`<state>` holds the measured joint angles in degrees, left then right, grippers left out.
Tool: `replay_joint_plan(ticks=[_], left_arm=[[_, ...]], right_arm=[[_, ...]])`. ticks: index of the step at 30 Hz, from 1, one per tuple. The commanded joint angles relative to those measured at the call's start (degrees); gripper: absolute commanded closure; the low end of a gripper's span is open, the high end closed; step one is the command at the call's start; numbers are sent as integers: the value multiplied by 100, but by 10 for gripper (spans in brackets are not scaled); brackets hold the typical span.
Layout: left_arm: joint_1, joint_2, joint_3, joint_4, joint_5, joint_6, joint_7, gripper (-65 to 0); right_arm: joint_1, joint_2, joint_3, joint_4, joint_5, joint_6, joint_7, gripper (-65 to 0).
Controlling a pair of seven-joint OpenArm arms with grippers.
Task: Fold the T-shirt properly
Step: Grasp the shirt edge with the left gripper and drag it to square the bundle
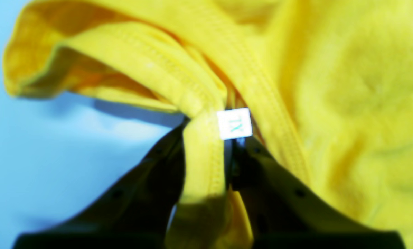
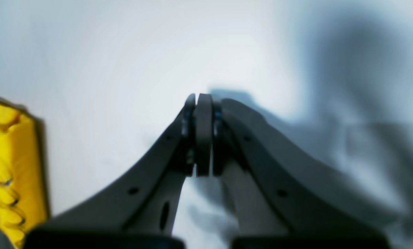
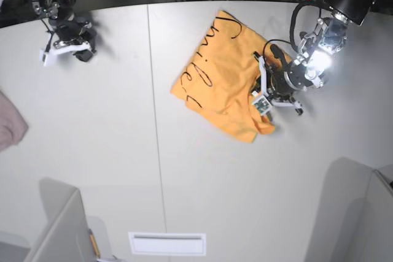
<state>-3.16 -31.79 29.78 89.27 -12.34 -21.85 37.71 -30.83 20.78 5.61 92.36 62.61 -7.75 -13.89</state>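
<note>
Next, my left gripper releases the T-shirt's collar on the bare table (image 3: pixel 198 123) just in front of the near end of the lettering. The collar is now at the shirt's edge.
The T-shirt (image 3: pixel 221 84), orange-yellow with black cursive lettering facing up, lies folded into a packet right of the table's middle. My left gripper (image 3: pixel 265 87) is at the shirt's right edge. In the left wrist view this gripper (image 1: pixel 209 136) is shut on a ribbed, stitched band of the T-shirt (image 1: pixel 348 86), apparently the collar, beside a small white size tag (image 1: pixel 234 123). My right gripper (image 3: pixel 70 44) sits far off at the table's back left, away from the shirt. Its jaws (image 2: pixel 203 103) are shut on nothing, over bare table.
A pinkish cloth (image 3: pixel 9 127) lies at the table's left edge. A white slotted plate (image 3: pixel 167 243) is at the front edge, with grey panels (image 3: pixel 58 231) at both front corners. A blurred yellow shape (image 2: pixel 9 166) shows at the right wrist view's left edge.
</note>
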Motion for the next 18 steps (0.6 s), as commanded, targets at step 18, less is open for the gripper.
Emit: replay_joint_plan(ticks=[18], left_arm=[[-1517,414,2134,413,1651,-906,215,0]], right_arm=[[-834,-1124,-213,1600,-2819,-144,769,0]])
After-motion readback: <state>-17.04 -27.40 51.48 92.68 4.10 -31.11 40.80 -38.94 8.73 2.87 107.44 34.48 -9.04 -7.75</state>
